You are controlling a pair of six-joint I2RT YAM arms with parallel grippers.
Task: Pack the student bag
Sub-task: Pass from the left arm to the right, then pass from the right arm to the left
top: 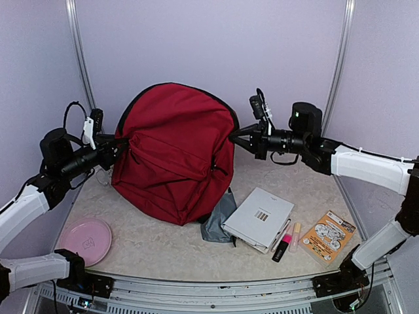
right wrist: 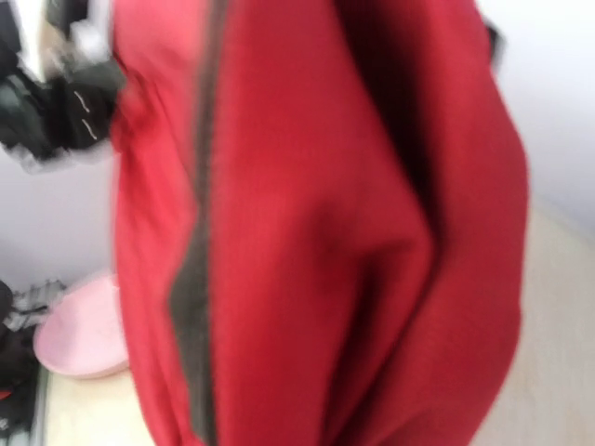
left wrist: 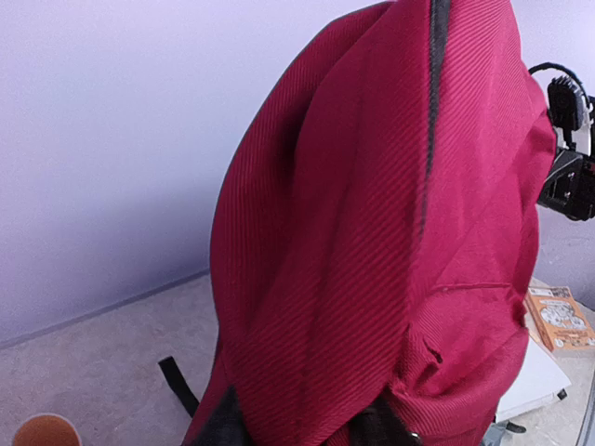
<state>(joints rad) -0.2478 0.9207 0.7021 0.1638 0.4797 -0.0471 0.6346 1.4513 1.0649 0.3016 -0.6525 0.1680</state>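
Note:
The bag's side edge is pinched in my right gripper, away from the zipper tab, so that gripper should open and take the tab (top: pixel 214 163) while my left gripper holds the bag steady.
The student bag (top: pixel 173 154), a large dark red backpack, stands upright at the back middle of the table, held between both arms. My left gripper (top: pixel 121 145) pinches its left side. In the left wrist view the red fabric (left wrist: pixel 372 232) fills the middle of the frame, and the gripper (left wrist: pixel 302 429) has a fold of it between its dark fingers (left wrist: pixel 221 423). My right gripper (top: pixel 233 139) is closed to a point on the bag's right edge. The right wrist view is blurred and full of red fabric (right wrist: pixel 316 242) with a black zipper line, and my fingers are hidden there.
A grey-blue pouch (top: pixel 219 221), a white book (top: pixel 258 218), a pink marker (top: pixel 283 247), a pale stick (top: pixel 296 237) and an orange booklet (top: pixel 327 235) lie at the front right. A pink plate (top: pixel 85 241) sits at the front left. Grey walls close in on three sides.

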